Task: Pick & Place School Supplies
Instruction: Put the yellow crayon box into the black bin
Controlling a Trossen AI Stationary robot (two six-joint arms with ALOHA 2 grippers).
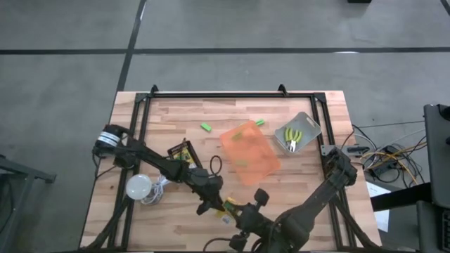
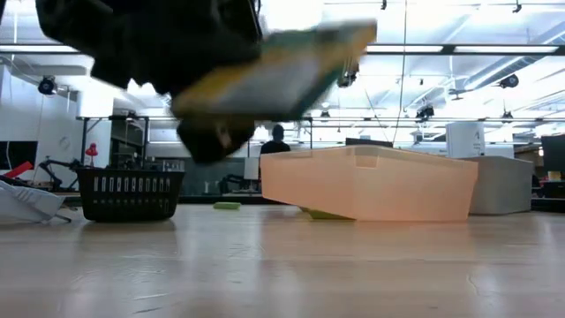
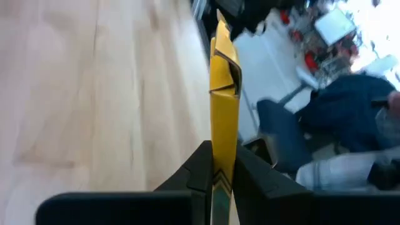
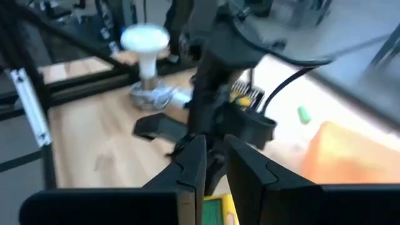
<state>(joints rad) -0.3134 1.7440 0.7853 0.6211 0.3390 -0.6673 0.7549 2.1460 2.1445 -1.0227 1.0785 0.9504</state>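
Next, my left gripper lets go of the yellow-and-green crayon box in the near end of the black basket (image 1: 188, 169).
A yellow-and-green crayon box (image 1: 226, 206) hangs above the table near its front edge, blurred and tilted in the low view (image 2: 274, 71). My left gripper (image 1: 209, 204) is shut on it from the left, and my right gripper (image 1: 242, 211) is part open near it on the right. More crayon boxes stand in a black basket on the table to the left. Two green blocks (image 1: 206, 127) (image 1: 259, 122) lie on the table at the far side. Two yellow-handled tools (image 1: 294, 137) lie in a grey bin. My left gripper (image 3: 223, 165) pinches the crayon box's two flat faces (image 3: 223, 147) at one end between its two fingers. The box shows edge-on and runs straight out along the fingers, lifted clear of the table. My right gripper (image 4: 215, 165) has nothing between its two fingers, and only a green-and-yellow patch of the box shows beyond them. Its fingers slant down toward the left arm. The rest of the box is hidden by the fingers.
An orange translucent tray (image 1: 256, 158) lies on the table's middle right, with the grey bin (image 1: 309, 125) beyond it. A white bulb with its cord (image 1: 138, 186) lies at the near left. A black frame (image 1: 232, 95) borders the table. A seated person (image 3: 350, 119) is beyond the table's edge.
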